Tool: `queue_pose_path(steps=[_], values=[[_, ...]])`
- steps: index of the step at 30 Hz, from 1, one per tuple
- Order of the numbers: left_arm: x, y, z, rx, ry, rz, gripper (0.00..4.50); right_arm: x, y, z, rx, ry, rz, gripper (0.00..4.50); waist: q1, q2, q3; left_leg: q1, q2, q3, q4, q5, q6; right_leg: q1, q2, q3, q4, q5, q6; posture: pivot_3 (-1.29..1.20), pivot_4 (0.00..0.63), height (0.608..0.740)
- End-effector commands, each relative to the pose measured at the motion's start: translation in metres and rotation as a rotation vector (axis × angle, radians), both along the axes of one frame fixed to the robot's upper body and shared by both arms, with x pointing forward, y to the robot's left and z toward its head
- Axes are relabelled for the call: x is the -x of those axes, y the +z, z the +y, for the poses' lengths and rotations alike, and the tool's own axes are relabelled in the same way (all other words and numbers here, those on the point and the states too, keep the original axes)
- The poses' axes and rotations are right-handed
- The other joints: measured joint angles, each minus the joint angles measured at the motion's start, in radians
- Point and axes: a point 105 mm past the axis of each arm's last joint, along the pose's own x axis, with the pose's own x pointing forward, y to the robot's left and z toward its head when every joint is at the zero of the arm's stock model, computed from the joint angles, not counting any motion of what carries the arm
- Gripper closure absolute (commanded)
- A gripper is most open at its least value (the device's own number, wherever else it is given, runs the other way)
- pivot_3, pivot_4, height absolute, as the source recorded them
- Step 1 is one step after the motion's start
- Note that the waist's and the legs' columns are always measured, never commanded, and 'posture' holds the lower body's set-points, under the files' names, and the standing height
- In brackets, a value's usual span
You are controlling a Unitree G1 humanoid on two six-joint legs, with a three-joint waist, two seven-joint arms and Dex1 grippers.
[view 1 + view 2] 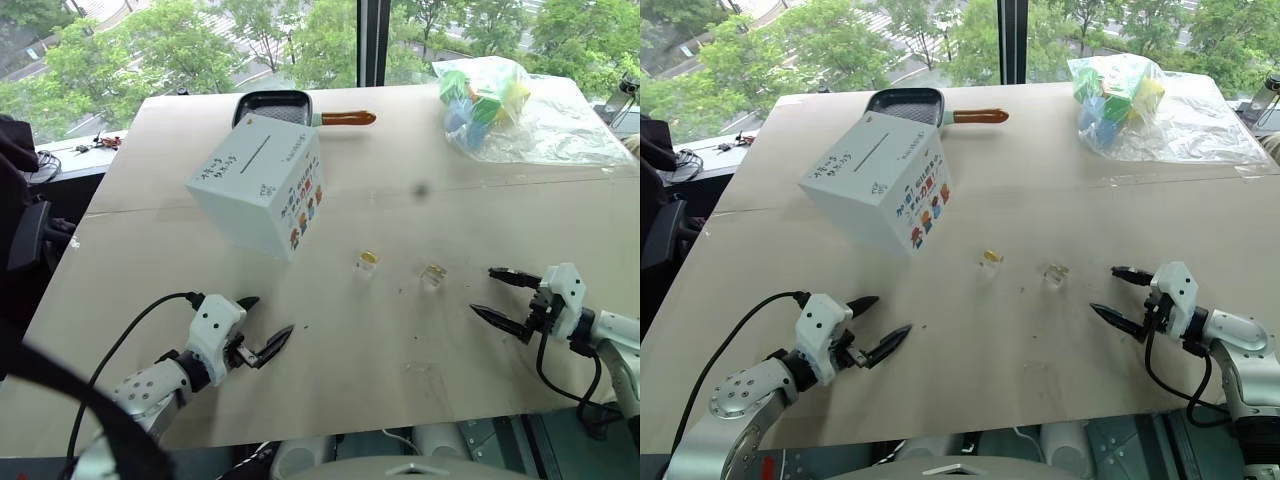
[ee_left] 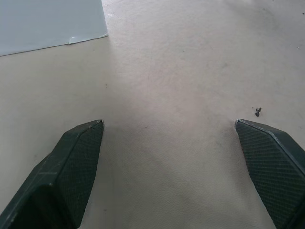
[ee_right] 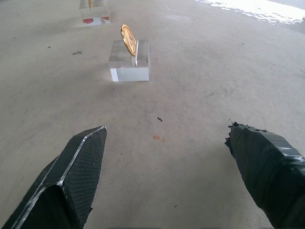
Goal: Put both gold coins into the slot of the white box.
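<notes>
Next, my right gripper closes on the flat sides of the gold coin (image 1: 435, 271) (image 3: 128, 40) that stands in the clear block nearest to that gripper.
The white box (image 1: 258, 185) sits tilted at the table's left centre, its thin slot (image 1: 255, 152) on the upper face and small coloured pictures on its right side. Two gold coins stand upright in small clear blocks: one coin (image 1: 368, 257) mid-table, the other (image 3: 127, 39) in the block (image 1: 434, 272) to its right. My right gripper (image 1: 482, 290) is open, low over the table to the right of that block, pointing at it. Near the front edge, my left gripper (image 1: 270, 315) is open with nothing between its fingers, and the box corner (image 2: 47, 24) lies ahead of it.
A black square pan with an orange handle (image 1: 275, 105) lies behind the box. A clear plastic bag of coloured blocks (image 1: 485, 95) rests at the far right. The beige table (image 1: 330, 400) has bare room between the grippers; windows stand beyond its far edge.
</notes>
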Motion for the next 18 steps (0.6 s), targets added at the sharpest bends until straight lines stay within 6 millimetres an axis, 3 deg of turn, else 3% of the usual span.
queue_pose_path(steps=[1,13,18], values=[[-0.002,0.011,0.000,0.009,0.005,-0.052,0.00,-0.001,0.007,0.004,-0.016,0.011,-0.037,0.06,0.000,0.000,0.000,0.000,0.000,0.000,0.000,0.000,0.000,0.000,0.000,0.000,0.000,0.000,0.000,0.00,0.150,0.721],[-0.009,0.014,-0.004,0.037,0.005,-0.074,0.00,-0.003,0.006,0.004,0.005,-0.044,-0.069,0.06,0.001,0.000,0.000,0.000,0.000,0.000,0.000,0.000,0.000,0.000,0.000,0.000,0.000,0.000,0.000,0.00,0.150,0.721],[-0.009,0.025,-0.014,0.069,-0.062,-0.097,0.00,-0.010,0.018,0.024,-0.040,-0.034,-0.104,0.06,-0.002,0.000,0.000,0.000,0.000,0.000,0.000,0.000,0.000,0.000,0.000,0.000,0.000,0.000,0.000,0.00,0.150,0.721]])
